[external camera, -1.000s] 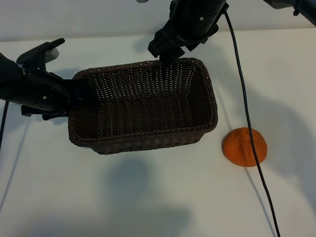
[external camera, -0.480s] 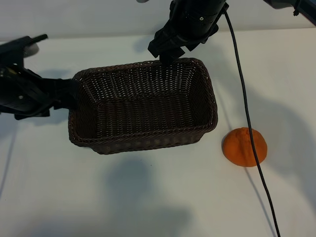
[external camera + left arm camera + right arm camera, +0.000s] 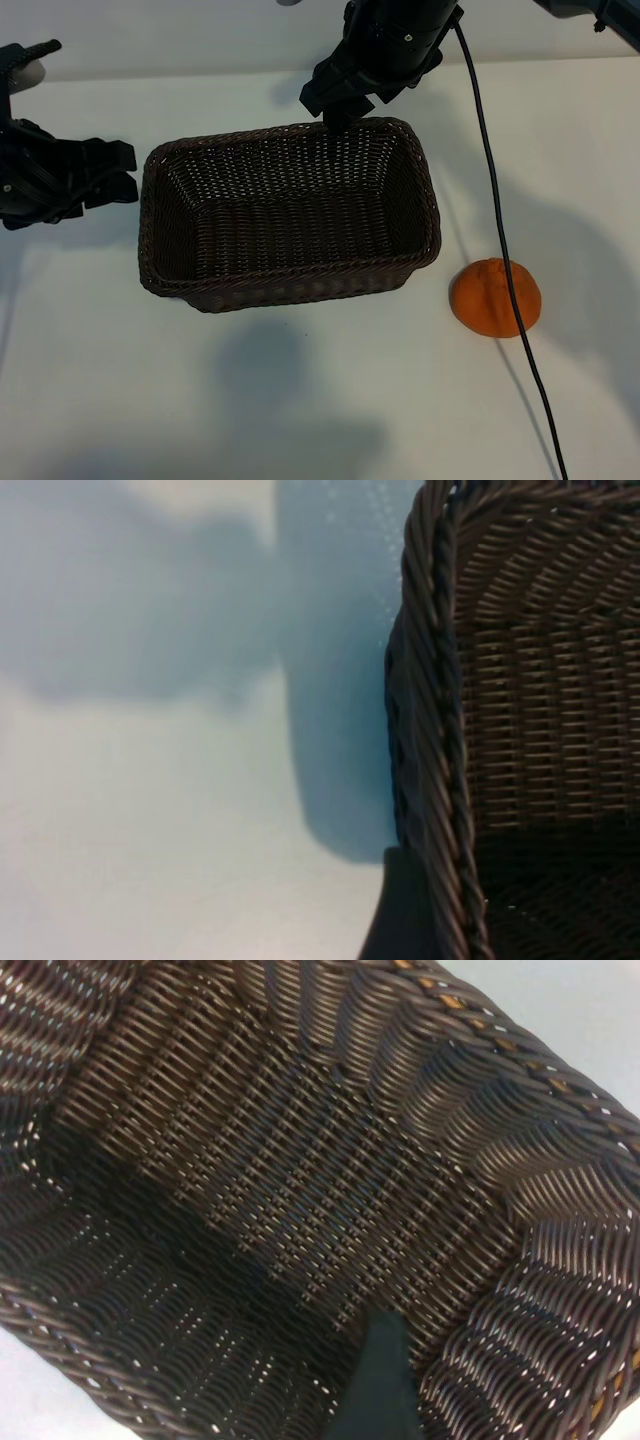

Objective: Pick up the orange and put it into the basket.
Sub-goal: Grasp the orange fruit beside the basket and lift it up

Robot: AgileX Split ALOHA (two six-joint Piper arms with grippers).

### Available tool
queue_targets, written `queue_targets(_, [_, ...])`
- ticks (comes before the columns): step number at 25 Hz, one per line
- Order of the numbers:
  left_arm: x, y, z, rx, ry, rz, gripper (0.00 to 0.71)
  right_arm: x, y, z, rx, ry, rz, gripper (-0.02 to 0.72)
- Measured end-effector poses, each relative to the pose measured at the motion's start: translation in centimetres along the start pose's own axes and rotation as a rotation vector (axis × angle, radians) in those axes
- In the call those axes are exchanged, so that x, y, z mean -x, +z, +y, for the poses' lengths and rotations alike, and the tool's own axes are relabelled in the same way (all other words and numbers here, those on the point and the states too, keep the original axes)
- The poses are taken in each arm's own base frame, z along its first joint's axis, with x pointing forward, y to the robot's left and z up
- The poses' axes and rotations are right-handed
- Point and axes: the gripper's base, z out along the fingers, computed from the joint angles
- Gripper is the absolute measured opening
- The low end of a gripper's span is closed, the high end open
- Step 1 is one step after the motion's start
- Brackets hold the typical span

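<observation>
The far half of the orange [image 3: 497,276] beside the basket is the next spot for my right gripper to go to and close on.
The orange [image 3: 495,297] lies on the white table to the right of the basket, free of both grippers. The dark brown wicker basket [image 3: 290,272] stands mid-table with nothing inside. My left gripper [image 3: 128,172] is open just off the basket's left end, not touching it. In the left wrist view one of its fingers [image 3: 400,920] shows beside the braided rim [image 3: 432,680]. My right gripper [image 3: 338,115] hangs at the basket's far rim, open. In the right wrist view one of its fingers [image 3: 378,1380] shows above the basket [image 3: 300,1160]; the other is hidden.
A black cable [image 3: 500,230] runs from the right arm down across the table and passes over the orange. Bare white table [image 3: 300,400] lies in front of the basket and to the right of the orange.
My left gripper has drawn back to the left, off the basket's left rim. The basket, the orange and the right arm have not moved.
</observation>
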Motion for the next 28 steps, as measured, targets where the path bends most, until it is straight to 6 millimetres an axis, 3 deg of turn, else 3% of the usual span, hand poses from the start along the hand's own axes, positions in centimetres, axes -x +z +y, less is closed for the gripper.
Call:
queue_targets(9, [0.0,-0.1,0.0,-0.001,0.001,0.008,0.592,0.1,0.0,0.4,0.042,0.046,-0.006,0.595])
queue_targets(16, [1.7,-1.4,-0.9,-0.018,0.02,-0.027,0.592,0.1,-0.6,0.4,0.039,0.046,-0.018,0.594])
queue_targets(19, [1.7,-1.5,-0.9,-0.016,0.025,-0.023,0.592,0.0,-2.2,0.3,0.003,0.03,-0.045,0.578])
queue_targets(28, [1.7,-1.5,-0.9,-0.015,0.037,-0.019,0.591,-1.4,-10.0,-0.7,-0.169,0.007,-0.177,0.54])
